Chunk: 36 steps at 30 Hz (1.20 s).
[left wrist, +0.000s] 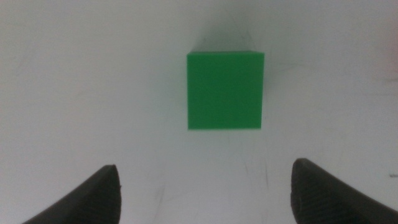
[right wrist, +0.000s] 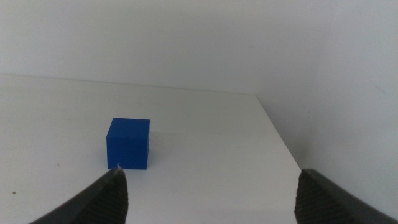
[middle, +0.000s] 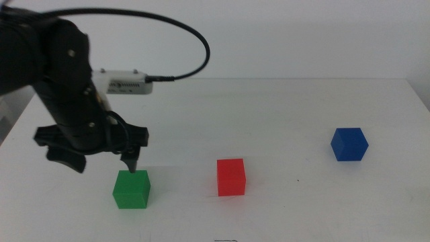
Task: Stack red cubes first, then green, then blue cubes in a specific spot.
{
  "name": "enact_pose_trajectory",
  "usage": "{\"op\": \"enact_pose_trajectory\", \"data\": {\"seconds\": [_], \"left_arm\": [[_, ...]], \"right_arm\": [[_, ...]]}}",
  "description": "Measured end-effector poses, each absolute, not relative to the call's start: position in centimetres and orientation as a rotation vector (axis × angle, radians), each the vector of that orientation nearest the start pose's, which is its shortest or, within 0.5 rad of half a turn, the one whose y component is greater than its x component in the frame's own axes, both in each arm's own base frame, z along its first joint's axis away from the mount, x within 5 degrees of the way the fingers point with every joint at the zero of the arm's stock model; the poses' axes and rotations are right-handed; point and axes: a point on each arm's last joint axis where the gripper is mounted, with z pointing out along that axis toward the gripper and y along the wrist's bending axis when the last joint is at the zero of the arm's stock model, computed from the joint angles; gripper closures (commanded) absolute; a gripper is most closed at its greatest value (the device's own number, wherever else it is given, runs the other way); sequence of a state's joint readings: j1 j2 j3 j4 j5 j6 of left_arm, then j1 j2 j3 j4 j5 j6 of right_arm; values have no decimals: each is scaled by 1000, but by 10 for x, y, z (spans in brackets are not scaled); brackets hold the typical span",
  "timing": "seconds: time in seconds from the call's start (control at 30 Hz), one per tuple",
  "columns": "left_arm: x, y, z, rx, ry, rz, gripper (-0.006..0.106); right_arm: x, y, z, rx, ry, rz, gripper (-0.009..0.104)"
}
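Observation:
The green cube goes onto the red cube. So next my left gripper closes on the green cube's opposite upper sides [middle: 133,180] [left wrist: 225,91].
The green cube [middle: 131,189] sits on the white table at the front left. My left gripper [middle: 101,160] hangs just above and behind it with its jaws wide open and empty. In the left wrist view the green cube [left wrist: 225,91] lies ahead of the open left gripper [left wrist: 205,190], apart from both jaws. The red cube [middle: 231,177] stands alone at the front middle. The blue cube [middle: 349,144] stands alone at the right. It also shows in the right wrist view [right wrist: 129,144], ahead of my open, empty right gripper [right wrist: 208,193], which is out of the middle view.
The left arm's black cable [middle: 191,40] loops over the back left of the table. The table's back edge [middle: 282,79] meets a white wall. Its right edge [right wrist: 280,137] runs well to the right of the blue cube. Bare white tabletop [middle: 295,195] lies between the red and blue cubes.

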<state>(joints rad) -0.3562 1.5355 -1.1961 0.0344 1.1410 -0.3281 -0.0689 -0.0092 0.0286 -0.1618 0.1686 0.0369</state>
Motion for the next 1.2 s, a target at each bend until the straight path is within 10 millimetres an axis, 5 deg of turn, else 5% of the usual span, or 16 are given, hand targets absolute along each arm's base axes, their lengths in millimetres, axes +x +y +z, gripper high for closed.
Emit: {"op": "enact_pose_trajectory", "data": {"seconds": [0.97,1.2], "left_arm": [[321,-119,181,175,3067,-18,7],[323,-120,173,175,3083,-14,21]], "right_arm": [[56,-6,189,-24,1672,-167,1],[56,-6,189,-24,1672,-167,1]]}}
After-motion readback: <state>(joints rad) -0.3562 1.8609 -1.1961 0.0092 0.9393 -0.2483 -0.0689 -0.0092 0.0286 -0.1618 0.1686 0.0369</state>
